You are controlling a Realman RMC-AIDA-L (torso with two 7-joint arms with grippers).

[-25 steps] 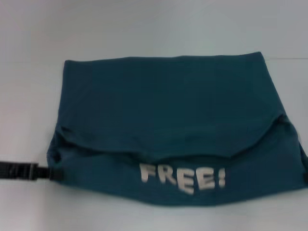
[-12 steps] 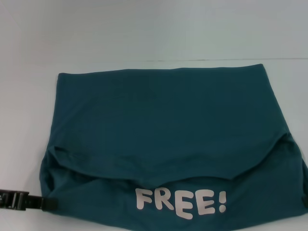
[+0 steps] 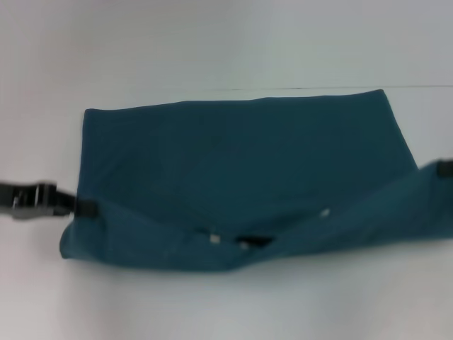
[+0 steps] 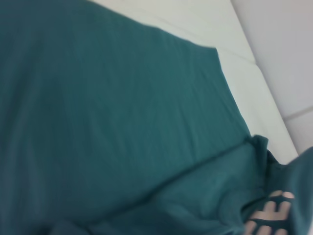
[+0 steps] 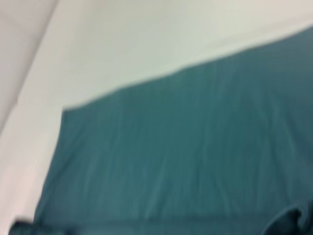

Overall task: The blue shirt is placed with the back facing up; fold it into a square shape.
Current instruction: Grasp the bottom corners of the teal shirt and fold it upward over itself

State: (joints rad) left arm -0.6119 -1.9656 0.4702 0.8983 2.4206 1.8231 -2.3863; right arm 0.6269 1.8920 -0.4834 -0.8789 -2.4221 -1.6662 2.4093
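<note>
The corner of the fold, now drawn toward the far edge, will be let go by my left gripper on the blue shirt's far corner (image 3: 89,113), straight beyond that gripper.
The blue shirt (image 3: 241,156) lies spread on the white table, dark teal. Its near edge is raised and drawn over toward the far edge as a long fold (image 3: 212,248). Only small white bits of a print (image 3: 214,239) show in the fold. My left gripper (image 3: 79,207) grips the fold's left corner. My right gripper (image 3: 444,168) is at the fold's right corner, at the picture's edge, and holds that corner up. The left wrist view shows the shirt (image 4: 107,112) and part of white letters (image 4: 271,210). The right wrist view shows the shirt's flat cloth (image 5: 195,147).
The white table (image 3: 212,42) runs on beyond the shirt's far edge and on both sides. A bare strip of table (image 3: 226,304) lies between the fold and me.
Both grippers have carried the shirt's near edge up and away from me. The white "FREE!" print that faced up is now turned into the fold and mostly hidden.
</note>
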